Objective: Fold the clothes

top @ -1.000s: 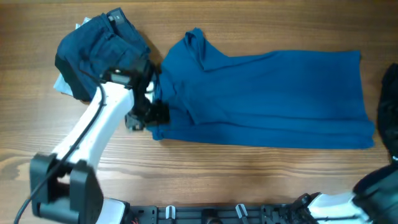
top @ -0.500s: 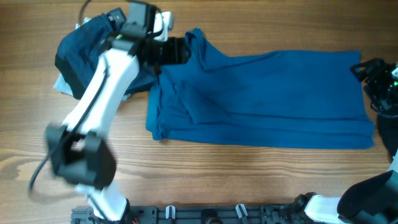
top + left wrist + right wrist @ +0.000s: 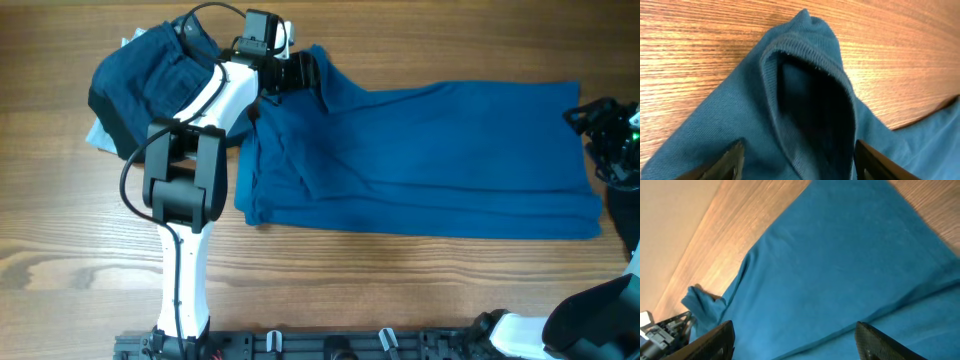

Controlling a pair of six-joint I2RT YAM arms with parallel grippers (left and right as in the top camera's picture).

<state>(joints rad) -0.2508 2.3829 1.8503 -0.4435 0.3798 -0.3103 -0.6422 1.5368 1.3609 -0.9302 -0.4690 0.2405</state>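
My right gripper should next go to the blue T-shirt's far corner [image 3: 574, 87], at the end opposite the sleeve, and close there.
A blue T-shirt [image 3: 430, 155] lies folded lengthwise across the table, with its sleeve end [image 3: 318, 62] at the far left. My left gripper [image 3: 300, 72] is open and hovers right over that sleeve; the ribbed sleeve opening [image 3: 810, 80] lies between its fingers [image 3: 797, 157]. My right gripper [image 3: 590, 125] is open at the shirt's right edge, above the cloth [image 3: 840, 265], with its fingers [image 3: 795, 340] spread wide. A pile of dark navy clothes [image 3: 155, 85] sits at the far left.
A light blue cloth [image 3: 102, 138] shows under the navy pile. A dark garment [image 3: 625, 170] lies at the right edge of the table. A black rail [image 3: 330, 345] runs along the near edge. Bare wood [image 3: 400, 280] lies in front of the shirt.
My left gripper moved from the shirt's near-left corner up to the sleeve at the far left. My right arm came into view at the shirt's right edge and now holds still.
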